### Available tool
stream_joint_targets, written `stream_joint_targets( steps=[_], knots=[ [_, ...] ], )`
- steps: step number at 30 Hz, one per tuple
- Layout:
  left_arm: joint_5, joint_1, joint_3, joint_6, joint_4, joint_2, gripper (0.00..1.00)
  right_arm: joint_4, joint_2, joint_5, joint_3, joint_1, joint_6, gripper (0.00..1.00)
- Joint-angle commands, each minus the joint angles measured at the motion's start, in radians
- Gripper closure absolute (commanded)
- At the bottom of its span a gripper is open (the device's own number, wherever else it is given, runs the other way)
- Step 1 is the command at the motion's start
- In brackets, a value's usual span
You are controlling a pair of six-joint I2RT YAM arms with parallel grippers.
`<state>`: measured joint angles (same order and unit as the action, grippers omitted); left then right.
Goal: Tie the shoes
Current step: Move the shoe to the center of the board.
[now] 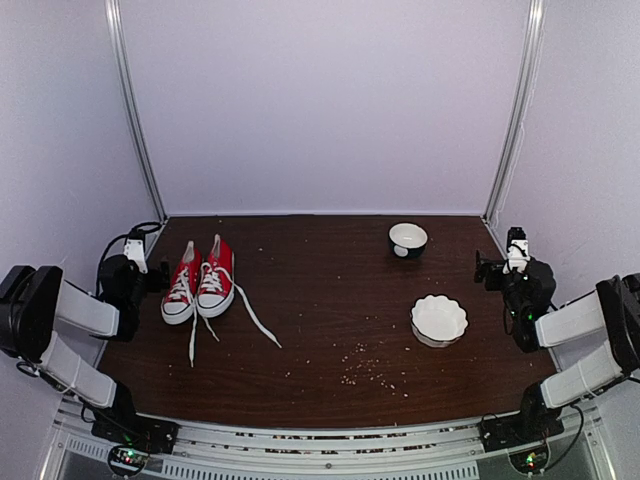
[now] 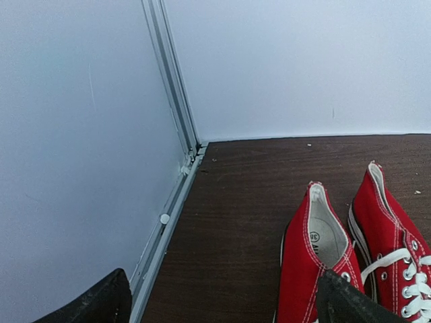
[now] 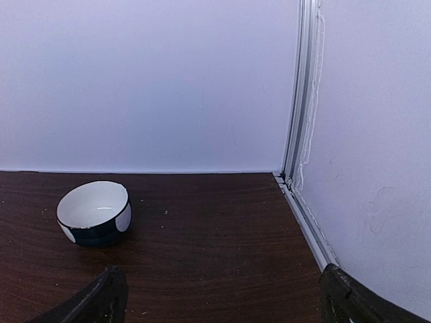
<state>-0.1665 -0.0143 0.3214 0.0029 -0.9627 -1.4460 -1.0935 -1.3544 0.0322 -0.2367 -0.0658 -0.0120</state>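
Note:
The robot's left gripper should close on the ankle opening (image 1: 217, 256) (image 2: 389, 202) of the red shoe nearer the bowls, with one finger on each side.
The two red shoes stand side by side at the left of the table, toes toward me: the left shoe (image 1: 180, 287) and the right shoe (image 1: 216, 279). Their white laces (image 1: 257, 322) lie loose and untied on the table in front of them. In the left wrist view the heels of both shoes (image 2: 316, 269) show at the lower right. My left gripper (image 1: 152, 278) is open and empty just left of the shoes, and its right fingertip (image 2: 343, 303) overlaps the left shoe. My right gripper (image 1: 488, 268) is open and empty at the far right.
A dark bowl with a white inside (image 1: 407, 239) stands at the back right and also shows in the right wrist view (image 3: 94, 213). A white scalloped bowl (image 1: 438, 319) sits nearer. Crumbs (image 1: 370, 368) are scattered at the front middle. Walls and metal posts (image 2: 176, 114) close in the sides.

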Motion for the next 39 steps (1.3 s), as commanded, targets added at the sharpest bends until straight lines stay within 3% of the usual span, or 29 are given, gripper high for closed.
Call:
stream_joint_targets(
  steps=[1,9,12,15,18,21,24,30,36,39],
  knots=[
    [0.035,-0.009,0.007,0.02,-0.023,0.009,0.02,0.008,-0.003,0.028,-0.009,-0.002,0.006,0.0],
    [0.053,-0.012,0.007,0.032,-0.032,0.016,0.02,0.03,0.002,0.015,-0.02,0.008,0.016,0.0],
    [0.045,-0.011,0.03,0.039,0.067,0.087,0.02,0.203,0.083,0.031,-0.084,0.008,0.024,0.0],
    [-0.093,0.013,0.035,0.008,0.146,0.207,0.02,0.308,0.155,0.098,-0.126,0.009,0.068,0.0],
    [-0.031,0.029,0.015,-0.062,0.104,0.312,0.03,0.284,0.25,-0.028,-0.134,0.009,0.13,0.02],
    [-0.005,0.101,0.164,-0.072,0.338,0.326,0.05,0.396,0.341,-0.145,-0.218,-0.009,0.191,0.06],
    [0.015,0.159,0.35,-0.096,0.578,0.234,0.08,0.554,0.405,-0.18,-0.363,-0.053,0.203,0.09],
    [0.069,0.215,0.652,-0.178,0.823,-0.036,0.17,0.833,0.418,-0.1,-0.672,-0.171,0.183,0.12],
    [0.153,0.239,0.897,-0.202,1.017,-0.311,0.2,0.979,0.33,0.055,-0.728,-0.279,0.124,0.13],
    [0.167,0.245,0.924,-0.223,1.019,-0.394,0.21,1.068,0.269,0.097,-0.755,-0.327,0.121,0.14]
  ],
)
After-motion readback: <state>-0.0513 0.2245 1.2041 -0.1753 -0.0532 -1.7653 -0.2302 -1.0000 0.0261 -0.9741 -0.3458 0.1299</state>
